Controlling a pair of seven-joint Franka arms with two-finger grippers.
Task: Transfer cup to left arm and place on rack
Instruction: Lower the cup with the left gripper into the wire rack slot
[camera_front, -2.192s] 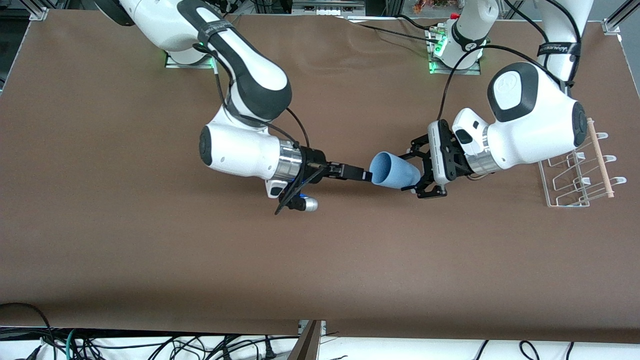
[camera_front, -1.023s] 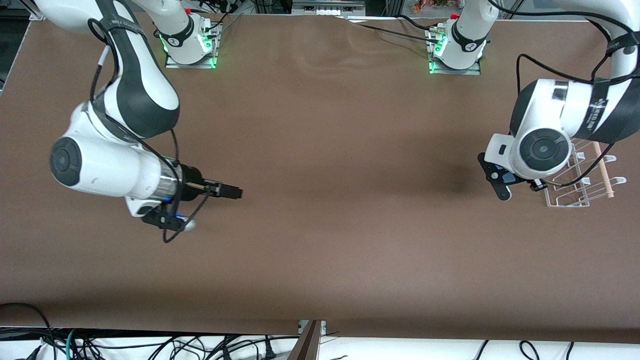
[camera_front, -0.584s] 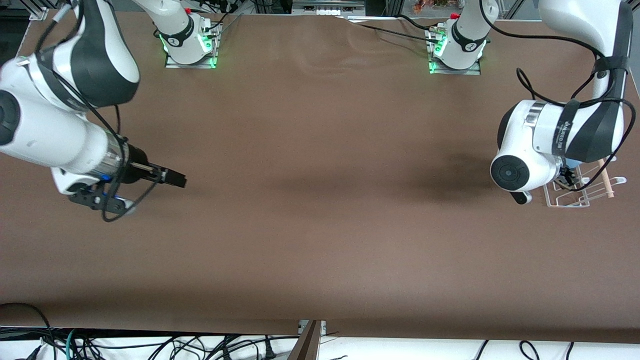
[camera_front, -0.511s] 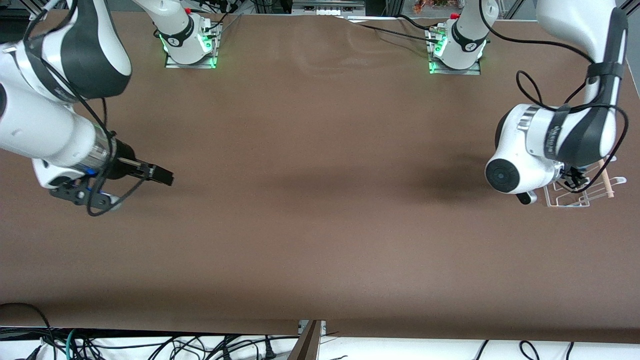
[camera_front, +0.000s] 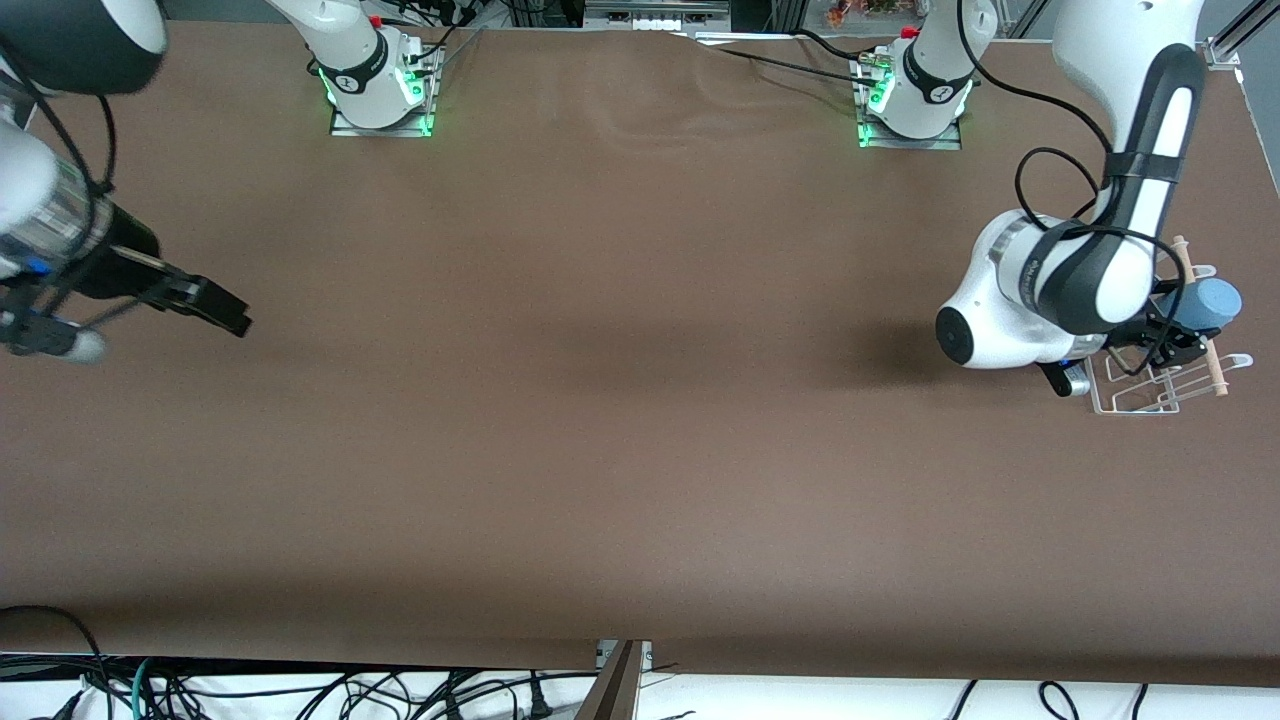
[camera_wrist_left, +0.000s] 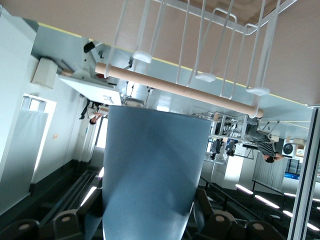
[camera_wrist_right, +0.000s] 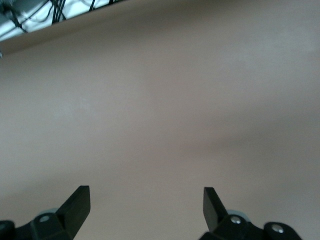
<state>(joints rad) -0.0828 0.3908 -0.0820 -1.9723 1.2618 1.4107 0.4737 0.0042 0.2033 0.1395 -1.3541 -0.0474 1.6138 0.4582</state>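
Observation:
My left gripper will let go of the light-blue cup over the front-end peg of the white wire rack (camera_front: 1141, 376) (camera_wrist_left: 144, 27). The cup is upside down above the rack.
The light-blue cup (camera_front: 1208, 302) is upside down in the air over the white wire rack (camera_front: 1140, 400), beside the rack's wooden rod (camera_front: 1216, 372). My left gripper (camera_front: 1178, 328) is shut on the cup. In the left wrist view the cup (camera_wrist_left: 155, 175) fills the middle, with the rack's looped prongs (camera_wrist_left: 200, 50) and rod (camera_wrist_left: 190, 92) close to it. My right gripper (camera_front: 215, 310) is over the table at the right arm's end, and its open, empty fingers show in the right wrist view (camera_wrist_right: 145, 196).
The brown table cover (camera_front: 620, 400) is bare across the middle. The rack stands near the table edge at the left arm's end. The two arm bases (camera_front: 375, 85) stand along the edge farthest from the front camera.
The left arm has turned and brought the cup out over the rack, where it now shows. The right arm has drawn back farther toward its own end of the table.

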